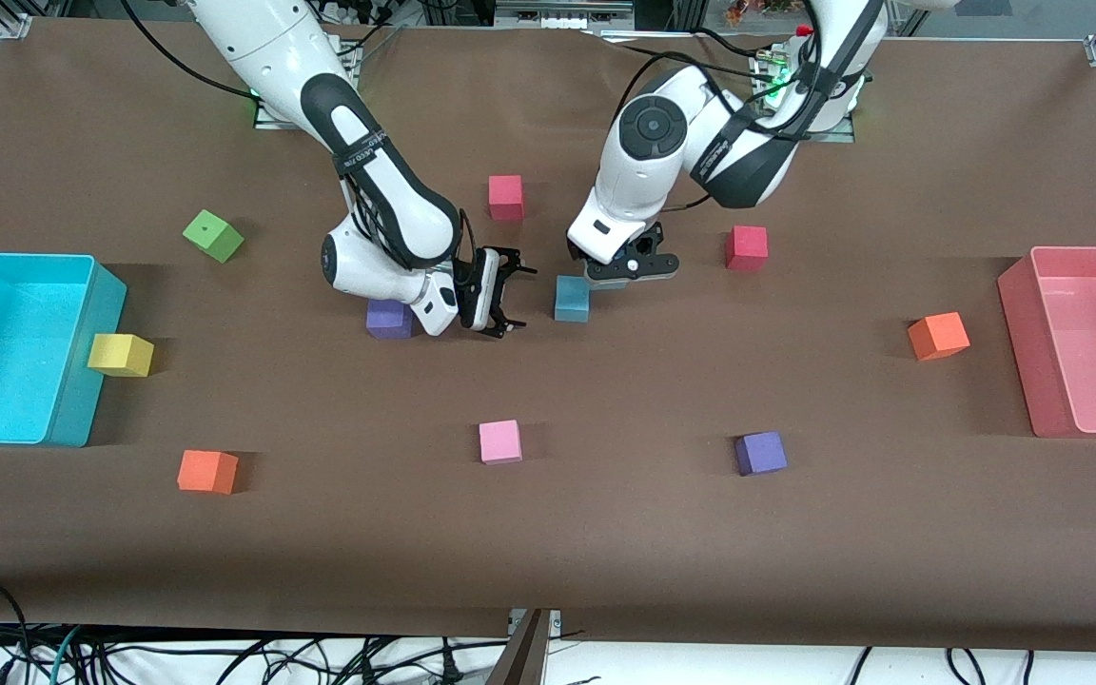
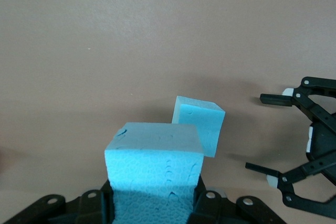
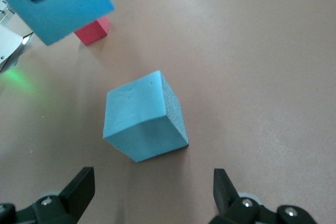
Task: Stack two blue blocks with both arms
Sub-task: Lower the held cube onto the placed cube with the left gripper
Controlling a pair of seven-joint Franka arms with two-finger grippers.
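I need to use my left gripper to set the light-blue block it holds down on top of the light-blue block (image 1: pixel 573 296) (image 2: pixel 198 128) that sits between the arms.
One light-blue block (image 1: pixel 572 298) sits on the table mid-way between the arms; it also shows in the left wrist view (image 2: pixel 198 124) and the right wrist view (image 3: pixel 144 116). My left gripper (image 1: pixel 629 266) is shut on the second light-blue block (image 2: pixel 155 166) and holds it above the table, just beside the resting block toward the left arm's end. The held block shows in the right wrist view (image 3: pixel 63 3) and is hidden by the hand in the front view. My right gripper (image 1: pixel 500 300) is open and empty beside the resting block, toward the right arm's end; it also shows in the left wrist view (image 2: pixel 299 150).
A purple cube (image 1: pixel 389 319) lies by the right gripper. Red cubes (image 1: pixel 505 197) (image 1: pixel 746 247) lie nearer the bases. Pink (image 1: pixel 499 441), purple (image 1: pixel 760 453), orange (image 1: pixel 938 335) (image 1: pixel 207 471), yellow (image 1: pixel 120 354) and green (image 1: pixel 213 235) cubes are scattered. A cyan bin (image 1: pixel 82 381) and a pink bin (image 1: pixel 1019 352) stand at the ends.
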